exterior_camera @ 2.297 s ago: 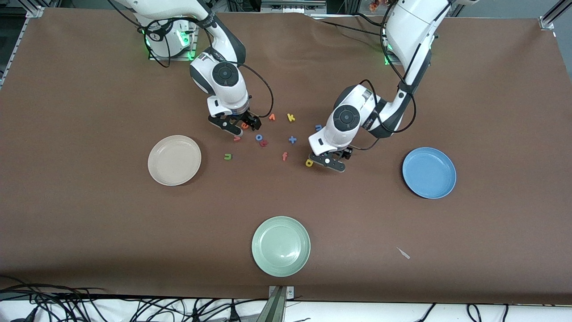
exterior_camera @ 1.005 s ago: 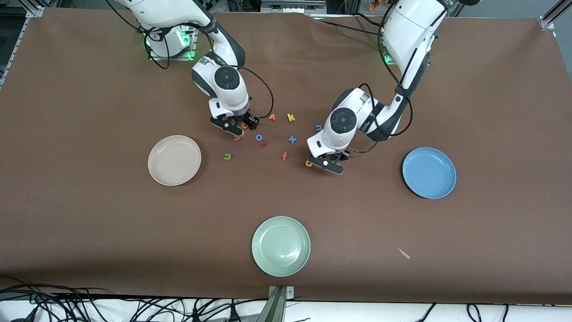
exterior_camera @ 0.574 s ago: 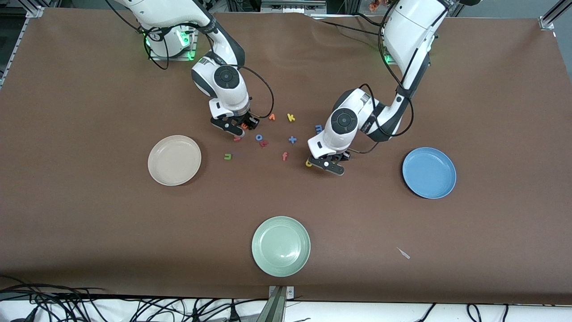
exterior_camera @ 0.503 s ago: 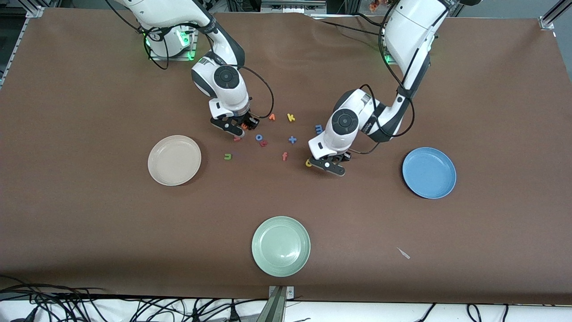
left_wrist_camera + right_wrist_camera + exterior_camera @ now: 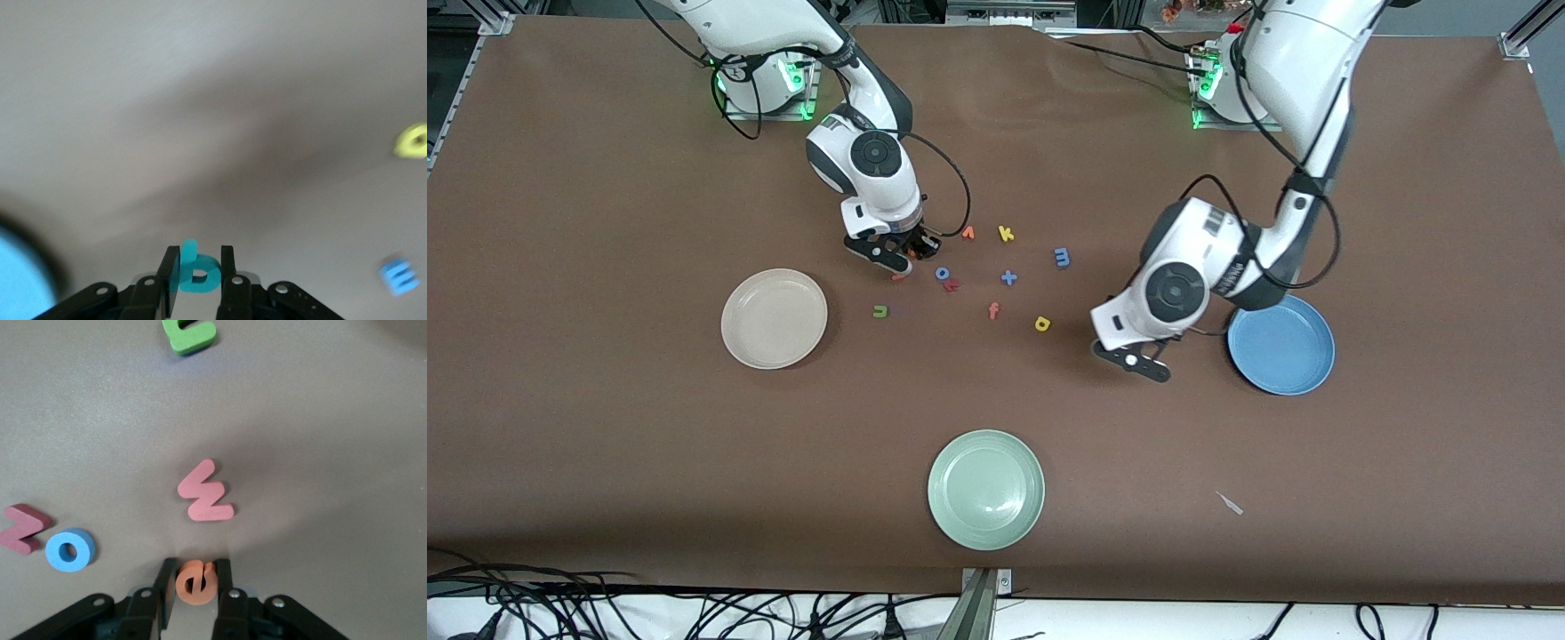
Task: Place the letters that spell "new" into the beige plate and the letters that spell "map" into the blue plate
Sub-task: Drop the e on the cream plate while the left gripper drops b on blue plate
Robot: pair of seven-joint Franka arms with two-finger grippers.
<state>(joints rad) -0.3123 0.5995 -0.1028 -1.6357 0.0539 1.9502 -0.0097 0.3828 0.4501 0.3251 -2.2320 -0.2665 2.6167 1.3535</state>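
Next, my right gripper lets go of the orange e in the beige plate, just off its middle (image 5: 780, 298) toward the arm's base.
My right gripper (image 5: 898, 253) (image 5: 195, 568) is low at the table among the letters, shut on the orange e (image 5: 197, 582). Close by it lie the pinkish-red w (image 5: 205, 491) (image 5: 898, 276) and the green n (image 5: 880, 310) (image 5: 189, 333). The beige plate (image 5: 774, 318) holds nothing. My left gripper (image 5: 1138, 363) (image 5: 198, 257) hangs over bare table beside the blue plate (image 5: 1280, 343), shut on the teal b (image 5: 198, 272). The yellow a (image 5: 1042, 324) (image 5: 411, 141) and blue m (image 5: 1062, 257) (image 5: 398, 277) lie on the table.
Other letters lie in the cluster: a blue o (image 5: 943, 273), a dark red letter (image 5: 953, 285), an orange v (image 5: 967, 233), a yellow k (image 5: 1006, 234), a blue plus (image 5: 1008, 277) and an f (image 5: 993, 310). A pale green plate (image 5: 985, 489) sits nearest the front camera.
My left gripper has shut on the teal p and carried it up and away from the yellow a, toward the blue plate. My right gripper has shut on the orange e without moving off.
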